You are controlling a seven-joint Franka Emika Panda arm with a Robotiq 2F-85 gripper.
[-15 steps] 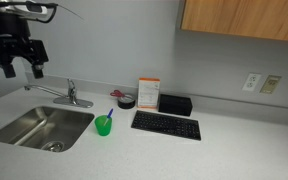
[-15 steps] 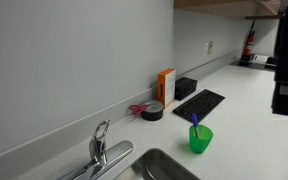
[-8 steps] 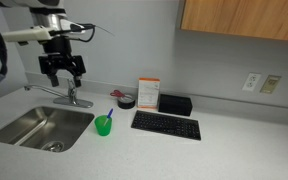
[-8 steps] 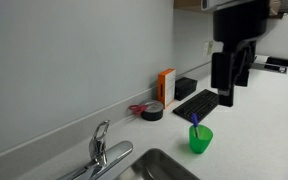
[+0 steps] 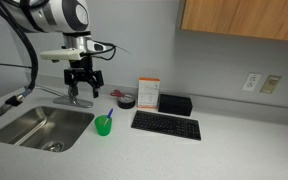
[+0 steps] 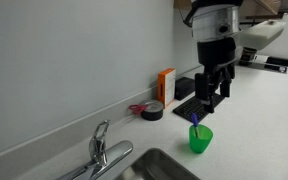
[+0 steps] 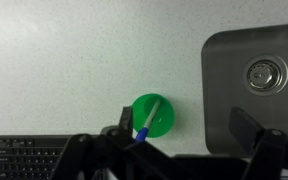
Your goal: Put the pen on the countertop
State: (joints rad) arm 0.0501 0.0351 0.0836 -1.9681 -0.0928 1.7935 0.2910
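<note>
Next, I close my gripper on the blue upper end (image 5: 110,113) (image 7: 141,135) of the pen, since that end sticks up over the rim of the green cup.
The blue-and-white pen (image 5: 109,115) stands tilted inside a green cup (image 5: 103,126) on the light countertop (image 5: 234,145), between the steel sink and the black keyboard. It also shows in an exterior view (image 6: 194,120) and in the wrist view (image 7: 147,120), where the cup (image 7: 156,112) is seen from above. My gripper (image 5: 83,88) is open and empty. It hangs above the cup, a little toward the faucet side, and touches nothing. In the wrist view its two fingers (image 7: 182,140) frame the cup and the sink edge.
The steel sink (image 5: 39,128) with its faucet (image 5: 72,95) lies beside the cup. A black keyboard (image 5: 166,125), an orange box (image 5: 148,94), a black box (image 5: 175,104) and a dark tape roll (image 5: 126,101) stand along the wall.
The arm has swung from above the far side of the sink toward the cup and come lower. The gripper stays open. The cup and pen have not moved.
</note>
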